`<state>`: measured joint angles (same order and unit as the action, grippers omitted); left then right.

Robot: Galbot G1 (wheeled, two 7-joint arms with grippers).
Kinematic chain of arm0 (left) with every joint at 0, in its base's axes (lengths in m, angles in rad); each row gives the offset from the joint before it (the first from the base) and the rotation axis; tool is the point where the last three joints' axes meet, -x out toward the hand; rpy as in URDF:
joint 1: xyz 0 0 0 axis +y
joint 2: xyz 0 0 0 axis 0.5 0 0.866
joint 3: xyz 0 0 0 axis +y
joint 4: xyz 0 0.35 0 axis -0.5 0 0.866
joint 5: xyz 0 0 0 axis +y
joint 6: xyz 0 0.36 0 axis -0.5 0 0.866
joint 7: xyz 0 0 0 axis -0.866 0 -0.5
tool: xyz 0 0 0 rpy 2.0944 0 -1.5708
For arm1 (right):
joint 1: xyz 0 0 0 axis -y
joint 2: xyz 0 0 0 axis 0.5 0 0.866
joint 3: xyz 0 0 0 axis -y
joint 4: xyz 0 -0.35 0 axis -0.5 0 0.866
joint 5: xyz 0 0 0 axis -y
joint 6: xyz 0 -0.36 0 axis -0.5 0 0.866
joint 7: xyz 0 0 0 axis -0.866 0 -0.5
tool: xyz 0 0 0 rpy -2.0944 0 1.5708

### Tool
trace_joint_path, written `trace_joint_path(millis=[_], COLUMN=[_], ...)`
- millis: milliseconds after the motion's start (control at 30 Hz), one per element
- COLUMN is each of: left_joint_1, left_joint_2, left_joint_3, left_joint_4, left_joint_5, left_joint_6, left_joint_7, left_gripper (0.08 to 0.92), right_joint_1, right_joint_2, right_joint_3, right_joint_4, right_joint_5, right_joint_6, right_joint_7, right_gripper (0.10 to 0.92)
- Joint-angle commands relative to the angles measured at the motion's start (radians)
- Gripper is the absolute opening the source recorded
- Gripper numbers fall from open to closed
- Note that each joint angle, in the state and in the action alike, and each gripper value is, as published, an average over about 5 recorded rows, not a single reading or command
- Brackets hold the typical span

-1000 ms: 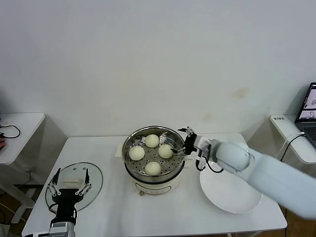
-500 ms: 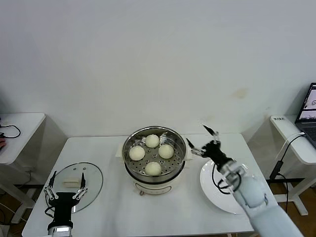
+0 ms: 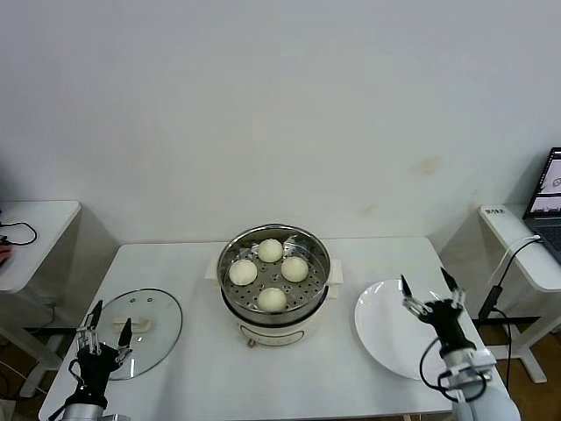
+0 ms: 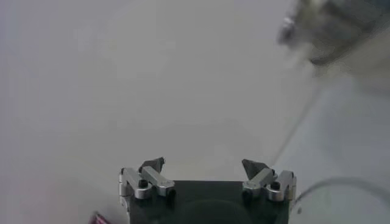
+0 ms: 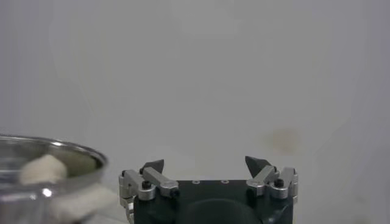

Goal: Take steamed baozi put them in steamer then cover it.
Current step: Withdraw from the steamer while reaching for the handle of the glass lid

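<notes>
I next close my left gripper on the raised bar of the white handle (image 3: pixel 131 324) on the glass cover.
Four cream-white baozi (image 3: pixel 271 250) lie on the perforated tray inside the uncovered steel steamer (image 3: pixel 316 241) at the table's middle. The glass cover (image 3: pixel 156 326) with its white handle lies flat on the table at the front left. My left gripper (image 3: pixel 102 332) is open and empty, low at the front left, over the cover's near edge. My right gripper (image 3: pixel 429 289) is open and empty, high at the front right, over the white plate. In the right wrist view the steamer (image 5: pixel 55 152) shows at one side with a baozi (image 5: pixel 42 167) in it.
An empty white plate (image 3: pixel 386 338) lies right of the steamer. Side tables stand at both sides of the white table (image 3: pixel 289 377); the right one holds a laptop (image 3: pixel 548 189). A white wall is behind.
My right arm has pulled back from the steamer's rim to the front right over the plate, empty. My left gripper has drawn back and down from over the cover's handle.
</notes>
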<state>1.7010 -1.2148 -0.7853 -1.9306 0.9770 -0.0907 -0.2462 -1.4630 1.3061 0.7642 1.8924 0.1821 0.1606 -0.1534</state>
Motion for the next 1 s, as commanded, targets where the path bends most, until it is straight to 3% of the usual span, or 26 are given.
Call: trace_joint_path(millis=[33, 233, 633, 1000], left_joint_1=[-0.020, -0.063, -0.259, -0.359], left_joint_2=[0.129, 0.154, 0.192, 0.197], left_joint_3=[-0.031, -0.009, 0.080, 0.131], left_joint_4=[0.187, 0.252, 0.431, 0.503], left_joint_5=[0.377, 0.392, 0.396, 0.392], left_joint_6=[-0.029, -0.025, -0.008, -0.010], left_joint_7=[0.017, 0.043, 0.063, 0.060], left_gripper=[0.823, 0.823, 0.823, 0.823], right_joint_1=[-0.130, -0.131, -0.142, -0.159], right_joint_2=[0.108, 0.120, 0.151, 0.162], right_joint_3=[0.147, 0.145, 0.147, 0.150], right_joint_4=[0.028, 0.021, 0.044, 0.055], right_joint_5=[-0.020, -0.026, -0.036, -0.049], right_joint_6=[0.035, 0.032, 0.021, 0.024], right_joint_7=[-0.005, 0.003, 0.005, 0.004], right_gripper=[0.823, 0.823, 0.823, 0.823])
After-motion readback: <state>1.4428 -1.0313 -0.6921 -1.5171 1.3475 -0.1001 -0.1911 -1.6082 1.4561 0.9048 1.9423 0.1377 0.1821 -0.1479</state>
